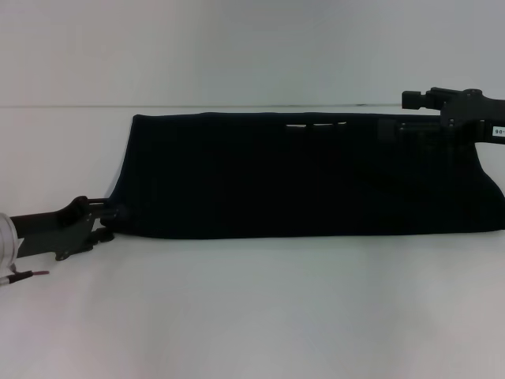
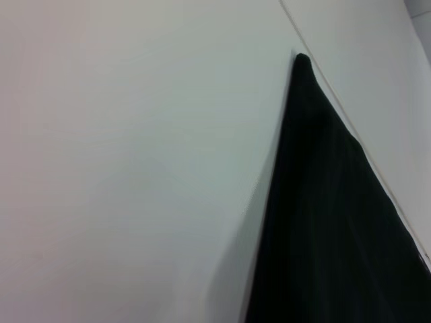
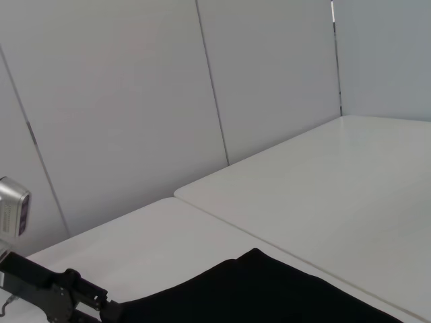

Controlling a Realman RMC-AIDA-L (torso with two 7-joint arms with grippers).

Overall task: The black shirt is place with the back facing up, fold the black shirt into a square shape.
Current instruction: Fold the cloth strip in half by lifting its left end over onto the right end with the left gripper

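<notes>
The black shirt lies too far over toward my right arm, so my left gripper needs to grip the left near corner (image 1: 132, 223) deeper and pull the shirt toward itself.
The black shirt (image 1: 300, 174) lies as a long flat band across the white table (image 1: 252, 316), with its neckline opening at the far edge. My left gripper (image 1: 110, 215) rests low at the band's near left corner, touching the cloth. My right gripper (image 1: 409, 110) hovers over the far right end of the shirt. In the left wrist view, the shirt (image 2: 337, 222) shows as a dark wedge running to a pointed corner. The right wrist view takes in a shirt corner (image 3: 256, 293) and the left gripper (image 3: 101, 311) against it.
White wall panels (image 3: 135, 101) stand behind the table. A seam between two tabletops (image 3: 283, 252) runs just past the shirt's end. Bare table surface lies in front of the shirt, toward me.
</notes>
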